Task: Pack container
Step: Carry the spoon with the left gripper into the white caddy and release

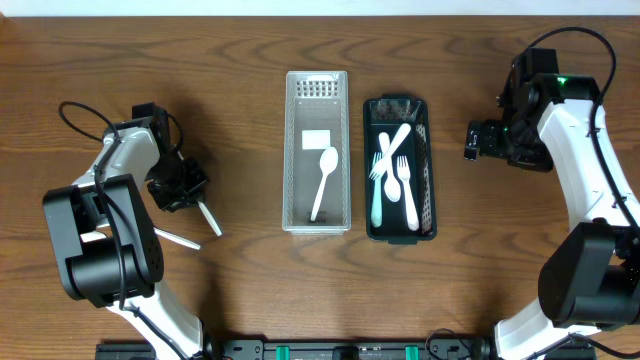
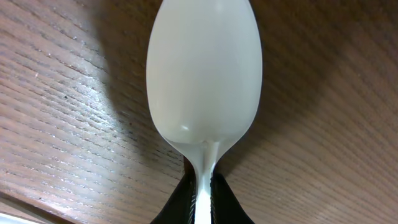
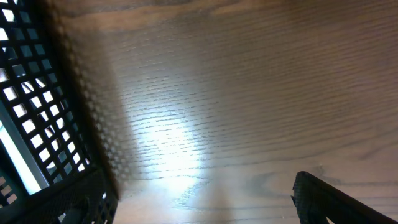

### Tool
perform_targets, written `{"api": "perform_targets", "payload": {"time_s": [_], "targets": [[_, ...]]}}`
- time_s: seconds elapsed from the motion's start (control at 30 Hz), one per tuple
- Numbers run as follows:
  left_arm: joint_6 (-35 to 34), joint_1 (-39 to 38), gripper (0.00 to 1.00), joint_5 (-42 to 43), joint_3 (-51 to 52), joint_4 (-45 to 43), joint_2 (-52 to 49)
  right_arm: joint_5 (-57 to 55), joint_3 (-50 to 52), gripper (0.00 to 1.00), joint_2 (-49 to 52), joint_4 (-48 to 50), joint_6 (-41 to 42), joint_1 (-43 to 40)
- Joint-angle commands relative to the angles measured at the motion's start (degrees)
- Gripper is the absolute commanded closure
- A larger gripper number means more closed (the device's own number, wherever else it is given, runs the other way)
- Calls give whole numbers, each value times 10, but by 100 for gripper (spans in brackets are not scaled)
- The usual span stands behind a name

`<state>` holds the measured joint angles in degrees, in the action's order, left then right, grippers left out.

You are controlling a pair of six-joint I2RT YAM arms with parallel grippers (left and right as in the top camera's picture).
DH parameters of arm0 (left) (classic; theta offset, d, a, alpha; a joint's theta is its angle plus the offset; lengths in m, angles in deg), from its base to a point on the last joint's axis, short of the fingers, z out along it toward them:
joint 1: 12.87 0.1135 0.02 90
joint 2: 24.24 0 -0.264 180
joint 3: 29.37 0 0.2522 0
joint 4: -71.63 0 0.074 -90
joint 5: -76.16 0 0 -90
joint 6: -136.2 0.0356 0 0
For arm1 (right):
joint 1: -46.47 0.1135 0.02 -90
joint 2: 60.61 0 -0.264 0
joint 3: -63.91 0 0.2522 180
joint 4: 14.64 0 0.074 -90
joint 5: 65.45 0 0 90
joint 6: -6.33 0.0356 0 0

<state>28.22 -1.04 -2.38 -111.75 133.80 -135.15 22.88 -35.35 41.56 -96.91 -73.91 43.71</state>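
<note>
My left gripper will let go of the white plastic spoon beside the other spoon in the white mesh basket [image 1: 331,191]. The held spoon is now above the wood.
My left gripper [image 1: 185,190] is at the left of the table, shut on the handle of a white plastic spoon [image 1: 210,220]. In the left wrist view the spoon's bowl [image 2: 205,68] fills the frame above the wood, and the fingers [image 2: 202,202] pinch its neck. A white mesh basket [image 1: 293,150] in the middle holds one white spoon [image 1: 322,180] and a white card. A black mesh basket [image 1: 427,200] beside it holds several white forks and spoons [image 1: 395,175]. My right gripper [image 1: 474,140] hovers open and empty to the right of the black basket [image 3: 37,112]; both of its fingers [image 3: 339,199] show in the right wrist view.
Another white utensil [image 1: 178,238] lies on the table just below my left gripper. Both arms' bases stand at the front edge, left and right. Bare wood lies between the baskets and each arm.
</note>
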Motion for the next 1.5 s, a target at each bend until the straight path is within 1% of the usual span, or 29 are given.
{"api": "perform_targets", "payload": {"time_s": [0.0,0.27,0.37,0.47,0.57,0.7,0.8,0.87,0.97,1.03,1.17,1.33,1.4,1.43,1.47], "targets": [[3,-1,94,-1,2,3,-11,2,0,1,-5,0,-9,6],[3,-2,94,-1,-2,18,4,2,0,1,-5,0,-9,6],[3,-18,94,-1,-17,50,37,2,0,1,-5,0,-9,6],[4,-55,94,-1,-37,87,92,2,0,1,-5,0,-9,6],[6,-122,94,-1,-60,111,165,2,0,1,-5,-1,-9,6],[4,-236,94,-5,-91,106,250,3,0,1,-5,0,-9,6],[1,-329,94,-18,-115,82,283,3,0,1,-5,0,-9,6],[1,-384,94,-36,-119,51,290,3,0,1,-5,0,-9,6],[7,-440,94,-74,-118,9,278,3,0,1,-5,0,-9,6],[10,-462,94,-92,-118,-16,251,7,0,1,-5,0,-8,6],[10,-467,94,-91,-118,-42,182,7,0,1,-5,0,-9,6],[10,-465,94,-91,-118,-46,87,7,0,1,-5,-3,-9,6],[10,-465,94,-91,-118,-46,70,7,0,1,-5,-3,-9,6],[10,-465,90,-91,-118,-46,67,7,0,1,-5,-4,-9,6],[10,-465,78,-91,-118,-47,66,7,0,1,-5,-4,-9,6]]}}
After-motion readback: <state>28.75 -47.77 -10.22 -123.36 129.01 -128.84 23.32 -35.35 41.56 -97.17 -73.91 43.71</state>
